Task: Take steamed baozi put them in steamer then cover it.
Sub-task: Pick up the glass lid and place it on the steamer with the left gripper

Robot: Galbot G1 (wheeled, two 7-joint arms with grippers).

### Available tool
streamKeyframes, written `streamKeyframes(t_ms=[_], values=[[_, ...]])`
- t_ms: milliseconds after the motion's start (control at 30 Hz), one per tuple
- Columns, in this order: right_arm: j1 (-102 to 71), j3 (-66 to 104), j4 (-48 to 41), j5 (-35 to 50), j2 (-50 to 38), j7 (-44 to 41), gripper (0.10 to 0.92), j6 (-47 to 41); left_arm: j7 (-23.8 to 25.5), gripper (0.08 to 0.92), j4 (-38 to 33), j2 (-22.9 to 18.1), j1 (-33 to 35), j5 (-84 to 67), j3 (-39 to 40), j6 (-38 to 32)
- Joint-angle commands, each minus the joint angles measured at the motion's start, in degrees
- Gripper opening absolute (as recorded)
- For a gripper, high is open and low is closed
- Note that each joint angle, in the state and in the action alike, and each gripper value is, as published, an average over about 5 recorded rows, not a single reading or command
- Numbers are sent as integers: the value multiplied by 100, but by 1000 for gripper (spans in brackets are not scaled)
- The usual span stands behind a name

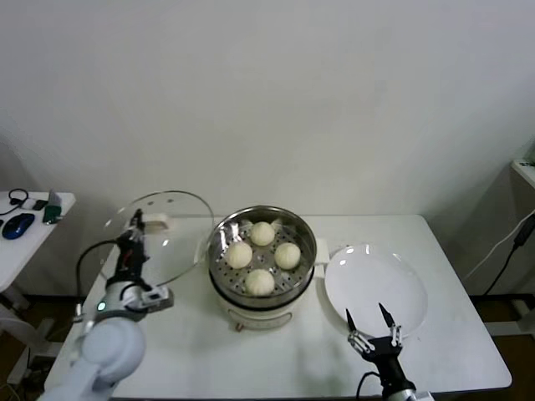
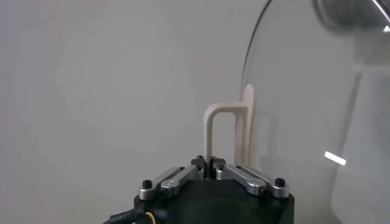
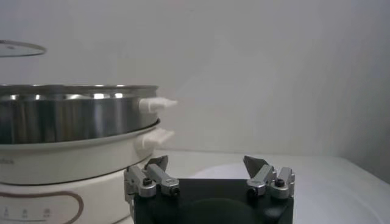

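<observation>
I should use my left gripper to set the glass cover on the rim of the shiny steamer (image 1: pixel 262 251) and let go of it there, centred above the baozi.
Several cream-white baozi (image 1: pixel 262 255) sit on the perforated tray inside the shiny steamer (image 1: pixel 306 255) at the table's middle. The clear glass cover (image 1: pixel 171 221) is lifted and tilted just left of the steamer. My left gripper (image 1: pixel 135 225) is shut on the cover's cream-white bar handle (image 2: pixel 220 131); the glass (image 2: pixel 304 109) shows beside it in the left wrist view. My right gripper (image 1: pixel 369 322) is open and empty over the near edge of the white plate (image 1: pixel 376 280), to the right of the steamer (image 3: pixel 73 119).
The white plate is bare. A side table (image 1: pixel 38 230) at the far left holds a mouse and small items. The white table (image 1: pixel 468 334) ends close behind my right gripper and at the right.
</observation>
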Motion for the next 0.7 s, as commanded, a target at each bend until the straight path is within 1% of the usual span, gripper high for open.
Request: streamKeyframes(t_ms=[33,267,433,567,700], values=[[93,-9,-116,78,-2,-7,823,102,1163,144,-90,-1087,-1315,1642,2053,868],[215,-31,-279,187,-57,-53,823,126,1382,144,282,-2232,-1226,2549,2336,868],[306,-81,-362,251,-72,-65,823,125,1407,144,629,-2813,-1250,2891,2518,868],[333,-117,-388,260,-82,-69,823,126,1346,144,949,-3155,-1327,3097,2589,858],[319,-103,-386,271,-93,-73,823,140,1319,144,1235,-3236,-1343,3251,2549,865]])
